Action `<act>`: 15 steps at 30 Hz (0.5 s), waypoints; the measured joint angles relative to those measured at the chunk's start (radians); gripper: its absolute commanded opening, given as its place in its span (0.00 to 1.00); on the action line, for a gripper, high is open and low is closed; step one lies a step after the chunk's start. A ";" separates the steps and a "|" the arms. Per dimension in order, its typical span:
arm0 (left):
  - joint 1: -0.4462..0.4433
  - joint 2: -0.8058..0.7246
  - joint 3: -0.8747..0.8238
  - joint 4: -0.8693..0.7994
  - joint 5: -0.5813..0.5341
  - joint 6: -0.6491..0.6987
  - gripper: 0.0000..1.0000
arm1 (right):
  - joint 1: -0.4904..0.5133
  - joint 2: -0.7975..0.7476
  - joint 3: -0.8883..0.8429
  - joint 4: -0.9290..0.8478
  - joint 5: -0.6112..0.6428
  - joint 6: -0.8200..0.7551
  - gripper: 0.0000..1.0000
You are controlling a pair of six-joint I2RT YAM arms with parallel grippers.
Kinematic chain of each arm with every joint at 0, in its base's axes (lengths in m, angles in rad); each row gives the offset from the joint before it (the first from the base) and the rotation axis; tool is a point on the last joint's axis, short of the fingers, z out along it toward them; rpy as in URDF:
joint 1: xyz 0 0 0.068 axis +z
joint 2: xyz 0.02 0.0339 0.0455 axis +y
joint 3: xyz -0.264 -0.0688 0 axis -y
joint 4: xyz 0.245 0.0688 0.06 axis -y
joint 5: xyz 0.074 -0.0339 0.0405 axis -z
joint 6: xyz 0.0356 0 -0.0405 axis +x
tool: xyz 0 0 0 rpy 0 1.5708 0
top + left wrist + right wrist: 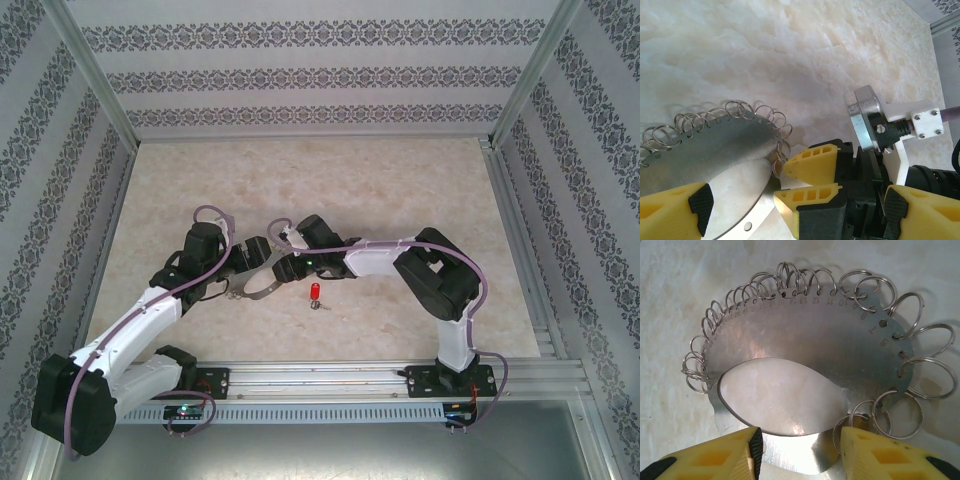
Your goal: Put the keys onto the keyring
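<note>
The keyring's near side is between my right gripper's fingers with the small rings against one fingertip, so next I move over and close on the endmost ring (pixel 836 433).
The keyring (pixel 262 290) is a grey metal loop fringed with small wire rings, lying mid-table between the two arms. My right gripper (pixel 799 450) stands partly open over the near wall of the keyring (pixel 805 340), its right fingertip (pixel 865 450) against the small rings at the loop's end. My left gripper (pixel 795 210) is wide open and holds nothing; the right gripper (pixel 781 184) and the keyring (pixel 715 145) sit ahead of it. From above, the left gripper (pixel 250 268) and right gripper (pixel 278 268) meet over the loop. The key (pixel 315 292), red-headed with a short silver end, lies just right of the keyring, untouched.
The table top (pixel 400 190) is pale marble, walled by patterned panels. An aluminium rail (pixel 350 378) carrying both arm bases runs along the near edge, and a metal frame (pixel 520 260) borders the right side. Open table lies behind and to the right of the grippers.
</note>
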 measured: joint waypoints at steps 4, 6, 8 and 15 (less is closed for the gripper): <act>0.000 0.000 0.000 0.000 0.000 0.000 0.90 | 0.000 0.000 0.022 -0.034 0.021 -0.029 0.47; 0.000 0.000 0.000 0.000 0.000 0.000 0.90 | 0.001 0.000 0.032 -0.054 0.036 -0.047 0.47; 0.000 0.000 0.000 0.000 0.000 0.000 0.91 | 0.001 0.000 0.042 -0.076 0.052 -0.066 0.47; 0.000 0.000 0.000 0.000 0.000 0.000 0.91 | 0.023 0.003 0.064 -0.143 0.117 -0.126 0.46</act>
